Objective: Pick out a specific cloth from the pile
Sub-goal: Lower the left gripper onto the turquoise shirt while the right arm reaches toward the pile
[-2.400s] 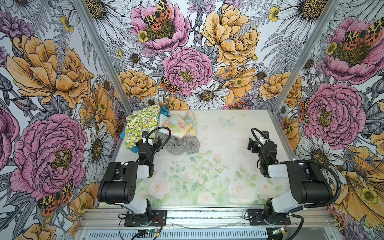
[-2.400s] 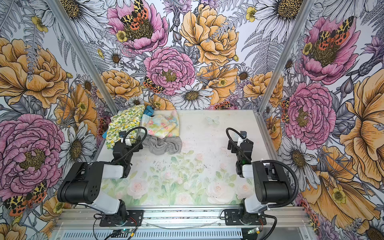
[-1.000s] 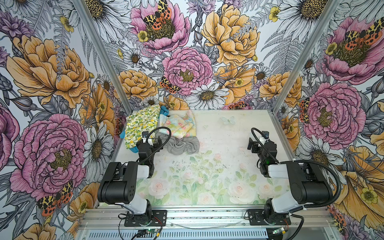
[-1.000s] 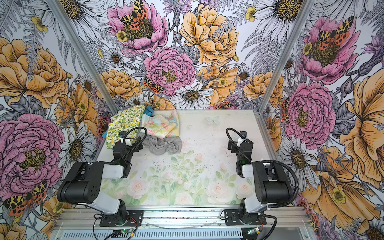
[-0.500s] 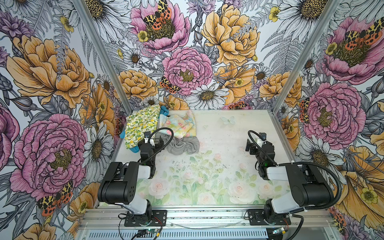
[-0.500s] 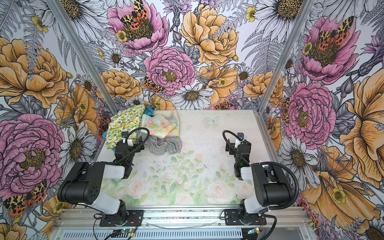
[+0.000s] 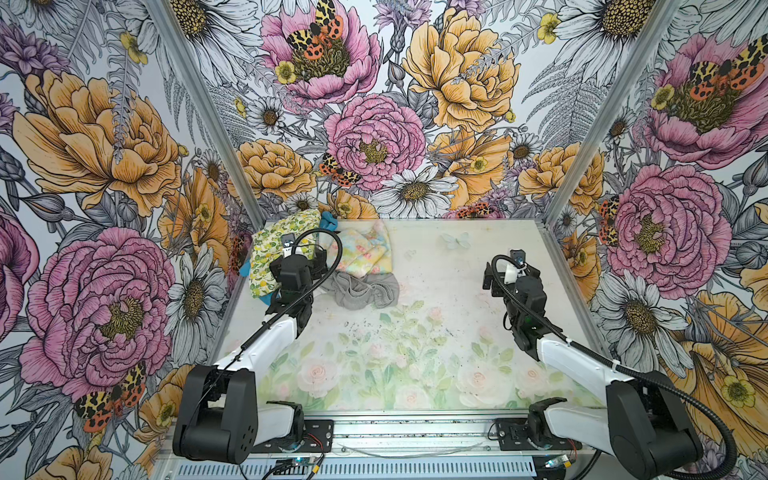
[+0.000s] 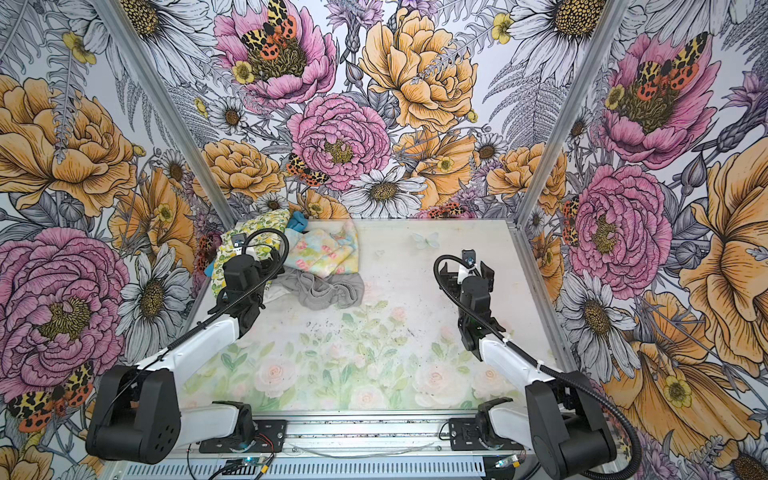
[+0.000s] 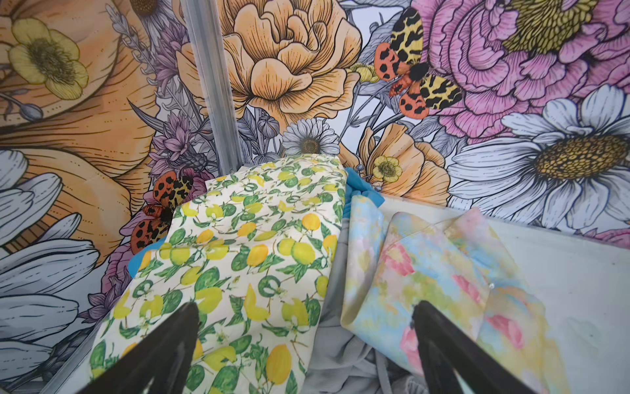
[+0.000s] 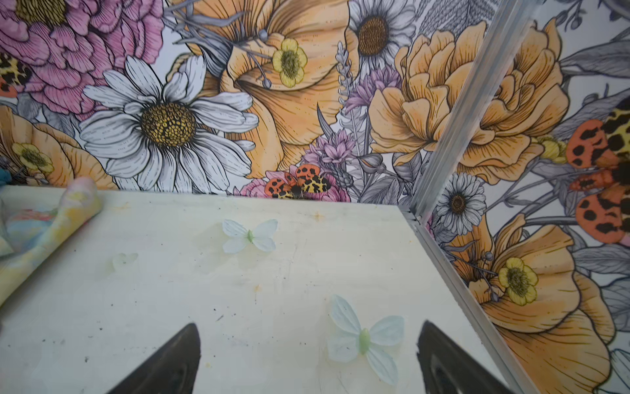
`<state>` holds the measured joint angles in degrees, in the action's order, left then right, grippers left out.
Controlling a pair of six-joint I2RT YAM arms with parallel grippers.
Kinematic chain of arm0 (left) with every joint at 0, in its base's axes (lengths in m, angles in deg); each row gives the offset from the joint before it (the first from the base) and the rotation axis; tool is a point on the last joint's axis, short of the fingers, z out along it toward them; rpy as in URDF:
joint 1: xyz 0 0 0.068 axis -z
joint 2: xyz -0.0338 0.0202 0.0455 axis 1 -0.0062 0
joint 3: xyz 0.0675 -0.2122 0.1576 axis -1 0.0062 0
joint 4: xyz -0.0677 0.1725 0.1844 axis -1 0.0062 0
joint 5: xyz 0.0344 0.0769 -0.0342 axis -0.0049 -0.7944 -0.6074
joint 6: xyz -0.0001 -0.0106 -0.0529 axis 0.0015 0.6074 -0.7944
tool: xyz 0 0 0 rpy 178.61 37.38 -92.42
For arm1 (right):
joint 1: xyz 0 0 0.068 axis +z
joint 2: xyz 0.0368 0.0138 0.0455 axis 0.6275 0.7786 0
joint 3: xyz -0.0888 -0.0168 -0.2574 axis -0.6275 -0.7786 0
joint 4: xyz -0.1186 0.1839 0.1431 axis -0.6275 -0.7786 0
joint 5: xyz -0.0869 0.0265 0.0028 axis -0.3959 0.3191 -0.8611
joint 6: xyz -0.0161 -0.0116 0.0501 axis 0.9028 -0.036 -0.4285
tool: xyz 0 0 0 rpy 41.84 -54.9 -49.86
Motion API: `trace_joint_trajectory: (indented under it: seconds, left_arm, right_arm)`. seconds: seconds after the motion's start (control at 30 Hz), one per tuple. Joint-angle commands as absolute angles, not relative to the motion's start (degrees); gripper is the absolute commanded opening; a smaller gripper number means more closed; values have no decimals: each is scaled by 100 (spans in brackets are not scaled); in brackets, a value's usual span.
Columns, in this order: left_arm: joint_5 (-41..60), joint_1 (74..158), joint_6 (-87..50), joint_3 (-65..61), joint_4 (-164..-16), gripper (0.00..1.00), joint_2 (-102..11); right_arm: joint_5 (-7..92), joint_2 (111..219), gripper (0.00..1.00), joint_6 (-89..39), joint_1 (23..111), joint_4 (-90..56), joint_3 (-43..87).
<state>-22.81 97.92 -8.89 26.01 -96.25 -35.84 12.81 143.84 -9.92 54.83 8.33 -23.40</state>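
Observation:
I should next grab the turquoise-blue cloth with my left gripper by its near corner (image 7: 265,299), which sticks out under the lemon-print cloth's near edge.
The pile (image 7: 332,262) lies in the table's back left corner: a lemon-print cloth (image 9: 245,252), a pastel floral one (image 9: 426,283) and a crumpled grey one (image 7: 361,291). The cloth (image 9: 361,186), plain turquoise-blue, peeks out behind the lemon print at the back wall, and a corner (image 9: 139,261) shows at its left edge. It also shows in both top views (image 7: 328,219) (image 8: 297,222). The rest of it is hidden under the pile. My left gripper (image 9: 305,308) hangs open well above the pile's near edge, holding nothing. My right gripper (image 10: 308,325) is open over bare table at the right (image 7: 511,272).
Flower-printed walls close in the table on three sides, with metal posts (image 9: 211,85) (image 10: 456,129) in the back corners. The pile lies against the left and back walls. Pale butterflies (image 10: 363,337) are printed on the table (image 7: 436,282).
Both arms have reached a little farther toward the back. The left gripper now hangs over the pile's near edge. Both grippers stayed open, and the cloths have not moved.

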Motion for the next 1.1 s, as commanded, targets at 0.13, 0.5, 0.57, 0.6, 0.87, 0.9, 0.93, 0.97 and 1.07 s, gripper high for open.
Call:
trace_joint_trajectory:
  seconds: [0.13,0.5,0.57,0.6,0.87,0.9,0.93,0.97,1.07]
  left_arm:
    - [-2025,9402,-2060,2282,-7335,99,-2831]
    - [-1138,8236,-3115,2571,-5701,98,-1801]
    - [-890,8060,-3315,2714,-5592,98,-1708]
    - [-738,7938,-3473,2829,-5586,97,-1644]
    - [238,7027,-4305,3550,-6011,91,-1906]
    - [441,6862,-4374,3607,-6112,88,-2000]
    - [689,6696,-4404,3695,-6303,84,-2083]
    - [943,6504,-4505,3768,-6487,80,-2177]
    - [1967,5918,-4875,4024,-7417,72,-2658]
  right_arm:
    - [937,14246,98,-1747,6583,-227,-1336]
    - [1536,15640,97,-2461,8061,78,-400]
    - [1791,15858,96,-2584,8181,185,-274]
    - [1908,15957,96,-2607,8238,288,-230]
    - [2701,16490,94,-2480,8369,555,46]
    - [2775,16505,94,-2432,8377,563,41]
    - [2848,16500,94,-2355,8369,566,38]
    - [2928,16499,94,-2274,8369,582,27]
    - [3040,16481,94,-2122,8354,678,-38]
